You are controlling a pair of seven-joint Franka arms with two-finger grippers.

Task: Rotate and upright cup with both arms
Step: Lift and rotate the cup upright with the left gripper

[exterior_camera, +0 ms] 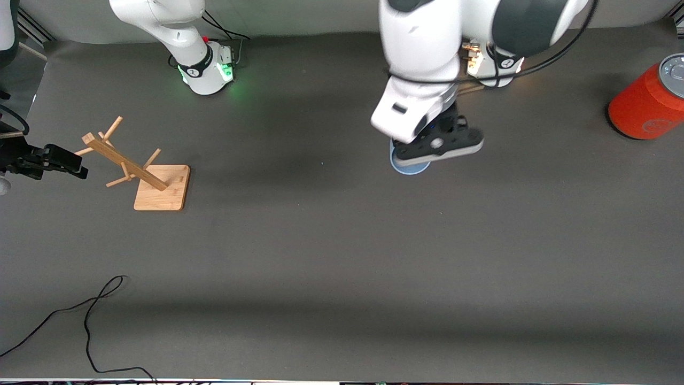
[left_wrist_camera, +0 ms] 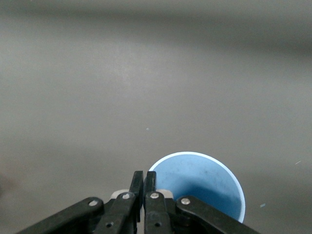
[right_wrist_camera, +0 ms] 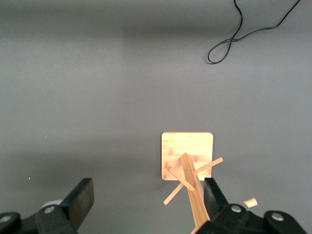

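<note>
The robot's left gripper needs to set the light-blue cup down near the middle of the dark mat [exterior_camera: 377, 209], toward the wooden rack.
The light-blue cup [exterior_camera: 409, 167] is held in the left gripper above the dark mat in front of the left arm's base, mostly hidden under the left hand. In the left wrist view the cup [left_wrist_camera: 200, 180] shows its open rim facing up. My left gripper [exterior_camera: 422, 154] [left_wrist_camera: 144, 178] is right over the cup's rim, with its fingers closed together at the rim's edge. My right gripper [exterior_camera: 75, 166] [right_wrist_camera: 148, 200] is open and empty, held above the mat beside the wooden rack at the right arm's end of the table.
A wooden peg rack [exterior_camera: 160, 187] [right_wrist_camera: 187, 146] on a square base stands near the right gripper. A large orange-red cylinder [exterior_camera: 646, 107] with a grey top lies at the left arm's end. A black cable [exterior_camera: 91, 321] [right_wrist_camera: 234, 44] runs along the mat nearest the front camera.
</note>
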